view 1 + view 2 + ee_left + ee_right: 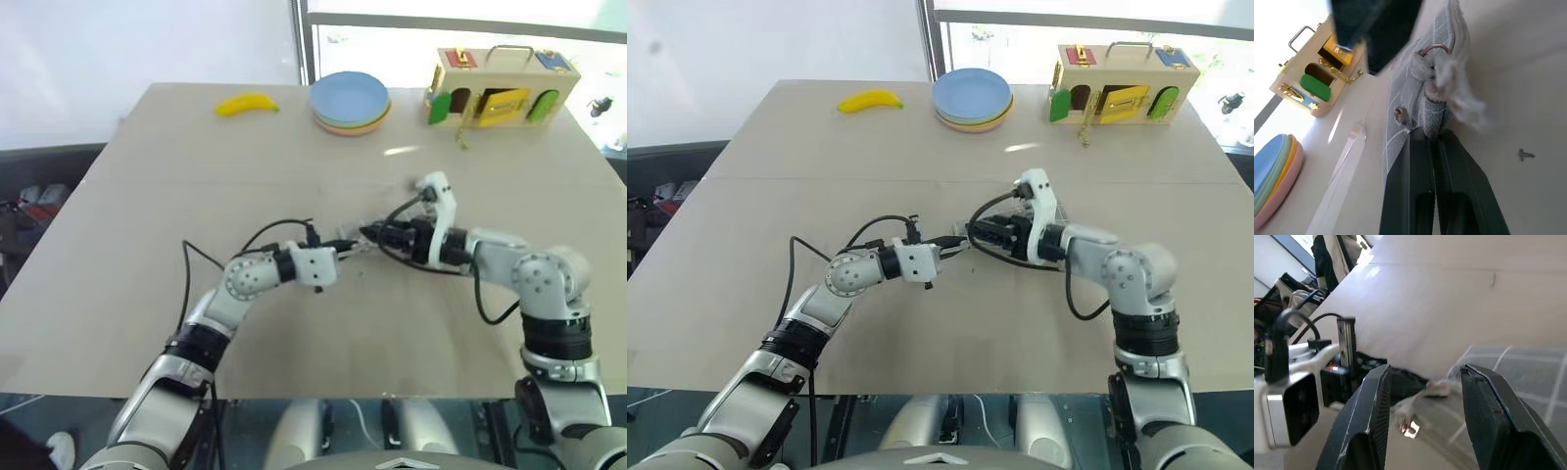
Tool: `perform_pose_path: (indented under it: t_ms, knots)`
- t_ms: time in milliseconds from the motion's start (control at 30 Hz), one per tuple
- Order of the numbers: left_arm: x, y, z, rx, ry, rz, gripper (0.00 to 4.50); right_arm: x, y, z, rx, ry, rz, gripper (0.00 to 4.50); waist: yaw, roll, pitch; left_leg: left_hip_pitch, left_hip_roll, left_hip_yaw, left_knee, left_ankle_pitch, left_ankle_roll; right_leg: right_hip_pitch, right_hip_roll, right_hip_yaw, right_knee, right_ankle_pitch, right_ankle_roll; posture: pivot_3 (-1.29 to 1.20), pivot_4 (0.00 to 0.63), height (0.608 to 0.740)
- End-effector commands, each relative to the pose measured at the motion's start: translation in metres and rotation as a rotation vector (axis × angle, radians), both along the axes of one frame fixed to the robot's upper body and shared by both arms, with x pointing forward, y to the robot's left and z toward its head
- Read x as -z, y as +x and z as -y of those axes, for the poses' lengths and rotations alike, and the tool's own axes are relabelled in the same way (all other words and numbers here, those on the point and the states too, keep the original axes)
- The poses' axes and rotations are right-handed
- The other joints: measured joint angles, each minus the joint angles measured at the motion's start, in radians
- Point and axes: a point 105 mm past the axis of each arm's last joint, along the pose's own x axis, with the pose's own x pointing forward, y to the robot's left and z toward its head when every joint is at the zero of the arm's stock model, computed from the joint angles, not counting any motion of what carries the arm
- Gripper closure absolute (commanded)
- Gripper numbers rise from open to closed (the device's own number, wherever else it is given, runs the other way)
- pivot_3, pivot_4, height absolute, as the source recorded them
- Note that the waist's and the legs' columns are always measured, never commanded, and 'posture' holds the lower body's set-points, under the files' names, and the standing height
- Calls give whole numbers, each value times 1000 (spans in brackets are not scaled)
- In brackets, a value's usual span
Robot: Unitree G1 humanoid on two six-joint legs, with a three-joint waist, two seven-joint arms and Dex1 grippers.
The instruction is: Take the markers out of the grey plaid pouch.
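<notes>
My right gripper should pinch that pull [1426,67], the knotted one beside my left gripper at the closed pouch's end, and drag the zipper open before it reaches inside.
The grey plaid pouch [1400,83] lies on the table, and its near end is pinched in my left gripper [1432,134], which is shut on the fabric. A small metal ring [1432,49] sits on the bunched end of the pouch. Facing it, my right gripper [1422,369] has its two fingers apart on either side of that same end, with the pouch [1528,367] spreading out behind them. Mid-table, the two grippers meet tip to tip: left gripper [350,247], right gripper [368,233]. The markers are hidden.
A yellow banana [247,103] lies at the far left of the table [147,294]. A stack of pastel plates [351,101] stands at the far middle. At the far right is a wooden latch box [500,88].
</notes>
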Motion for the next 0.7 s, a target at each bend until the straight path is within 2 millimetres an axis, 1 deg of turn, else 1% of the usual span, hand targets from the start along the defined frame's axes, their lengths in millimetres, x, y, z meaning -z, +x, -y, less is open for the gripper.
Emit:
perform_pose_path:
  t_ms: [33, 133, 200, 267, 467, 600, 700]
  knots:
    - [1, -4, -1, 30, 43, 60, 4500, -11, -1, 3, -31, -14, 19, 2262, -1, 0, 0, 0, 0, 0, -1, 0, 0, 0, 0, 0, -1, 0, 0, 0, 150, 740]
    - [3, -4, 1, 38, 65, 88, 4500, 0, -6, 2, -71, -69, -28, 2262, -1, 0, 0, 0, 0, 0, -3, 0, 0, 0, 0, 0, -3, 0, 0, 0, 150, 740]
    - [5, -7, 3, 72, 121, 148, 4500, 10, -8, -2, -87, -84, -64, 2262, -1, 0, 0, 0, 0, 0, -4, 0, 0, 0, 0, 0, -3, 0, 0, 0, 150, 740]
    - [6, -9, 4, 84, 137, 176, 4500, 18, -10, -7, -94, -89, -87, 2262, 0, 0, 0, 0, 0, 0, -4, 0, 0, 0, 0, 0, -3, 0, 0, 0, 150, 740]
    - [8, -10, 4, 100, 168, 225, 4500, 33, -14, -14, -118, -134, -120, 2262, 1, 0, 0, 0, 0, 0, -4, 0, 0, 0, -1, 0, -3, 0, 0, 0, 150, 740]
    - [7, -7, 1, 86, 168, 229, 4500, 43, -17, -11, -133, -199, -123, 2262, 1, 0, 0, 1, 0, 0, -4, 0, 0, 0, -1, 0, -3, 0, 0, 0, 150, 740]
    - [7, -6, 0, 84, 169, 227, 4500, 45, -22, -11, -159, -205, -129, 2262, 1, 0, 0, 2, 0, 0, -4, 0, 0, 1, -1, 0, -2, 0, 0, 0, 150, 740]
